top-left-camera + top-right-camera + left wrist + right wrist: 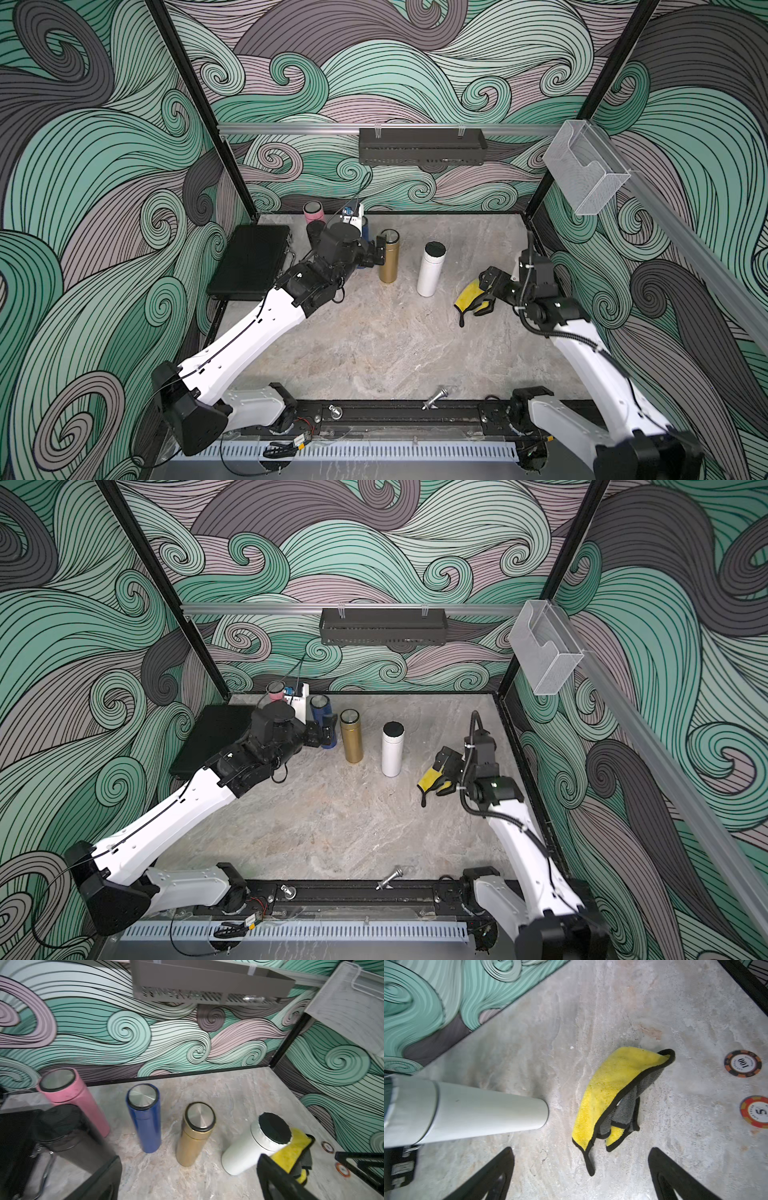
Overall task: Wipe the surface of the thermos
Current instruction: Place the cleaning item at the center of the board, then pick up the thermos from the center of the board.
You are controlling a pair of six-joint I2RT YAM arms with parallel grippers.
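My left gripper should next grab the gold thermos around its upper body [390,253] [193,1138], just under the lid.
A white thermos [431,270] [392,750] with a black lid stands upright mid-table, and a gold one [389,257] [194,1136] stands to its left. A yellow and grey cloth [469,296] [608,1093] lies crumpled on the table right of the white thermos [477,1109]. My right gripper [484,293] [581,1174] hovers open just over the cloth with nothing between its fingers. My left gripper [379,251] [189,1184] is open and empty high above the table.
Blue [145,1122], pink [72,1097] and black [68,1136] thermoses stand at the back left, next to a black case [251,262]. Two poker chips [742,1063] lie right of the cloth. A metal bolt [434,399] lies at the front edge. A black basket [422,146] hangs on the back wall.
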